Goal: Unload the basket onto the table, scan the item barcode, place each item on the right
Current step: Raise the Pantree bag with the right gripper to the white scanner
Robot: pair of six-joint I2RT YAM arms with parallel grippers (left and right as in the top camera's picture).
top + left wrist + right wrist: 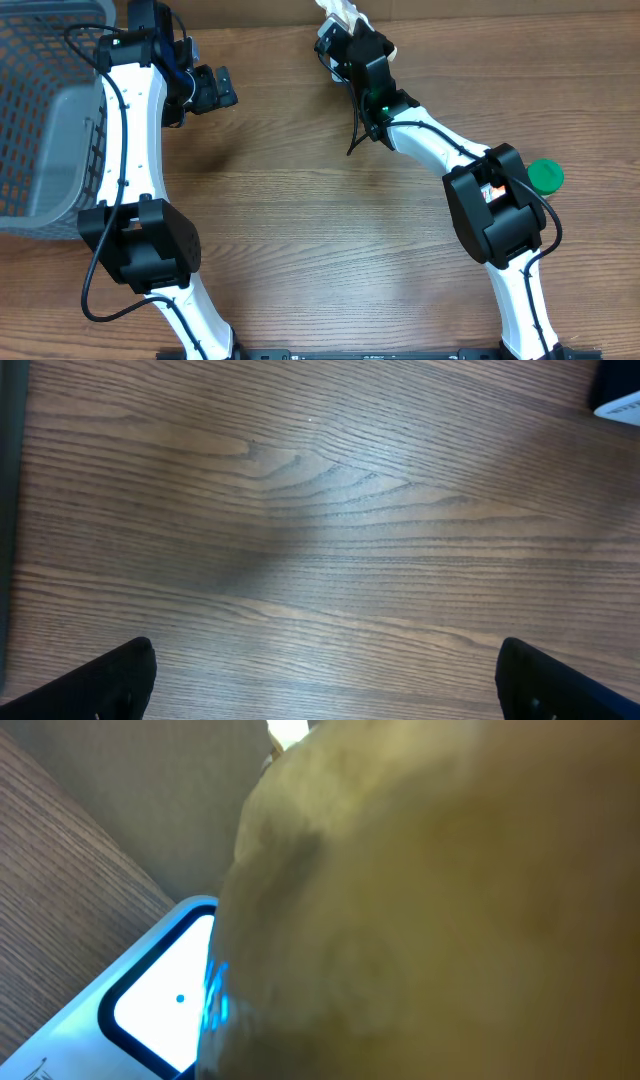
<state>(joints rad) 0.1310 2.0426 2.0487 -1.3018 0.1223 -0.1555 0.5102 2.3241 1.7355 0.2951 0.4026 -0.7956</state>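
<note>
Next, I release the item from my right gripper on the wood [457,208] near the green round cap, toward the middle of the table.
The item [343,12] is a pale cream thing at the table's far edge, and my right gripper [347,36] is shut on it. In the right wrist view the item [430,900] is a blurred tan mass that fills most of the frame and hides my fingers. Just beside it, at lower left, lies a scanner [150,1005] with a white window and a dark border; blue light falls on the item's edge. My left gripper [212,88] hovers open over bare wood at upper left, with nothing between its fingers [120,680].
A grey mesh basket [40,110] stands at the left edge. A green round cap [545,177] lies at the right, beside my right arm. A white corner [620,405] shows at the top right of the left wrist view.
</note>
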